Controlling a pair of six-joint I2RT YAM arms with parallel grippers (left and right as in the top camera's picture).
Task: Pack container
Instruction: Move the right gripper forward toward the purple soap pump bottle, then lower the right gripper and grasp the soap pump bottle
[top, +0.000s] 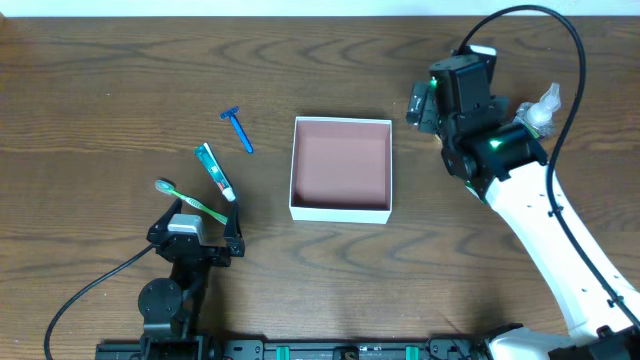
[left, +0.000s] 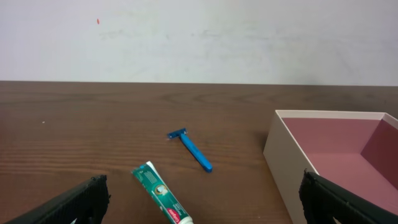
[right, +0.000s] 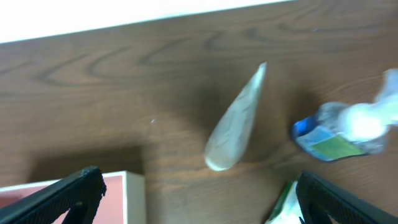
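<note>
Next, my right gripper needs to go to the small clear bottle with the blue-green label and close on the bottle's white top (top: 547, 99) (right: 378, 114).
The container (top: 340, 208) is a shallow square box with white walls and a reddish-brown inside, standing empty mid-table. It also shows in the left wrist view (left: 292, 155), and its corner shows in the right wrist view (right: 134, 186). A blue razor (top: 237, 130), a green toothpaste tube (top: 215, 170) and a green toothbrush (top: 190, 202) lie left of it. My left gripper (top: 197, 232) is open and empty just in front of the toothbrush; the tube (left: 160, 193) lies ahead between its fingers (left: 199, 211). My right gripper (top: 437, 100) is open and empty, right of the container.
Under the right gripper (right: 208, 205) lie a whitish tapered tube (right: 236, 124), a small clear bottle with a blue-green label (right: 342, 130) and a green-and-white packet (right: 283, 202). The bottle also shows overhead (top: 540, 108). The razor shows in the left wrist view (left: 194, 151).
</note>
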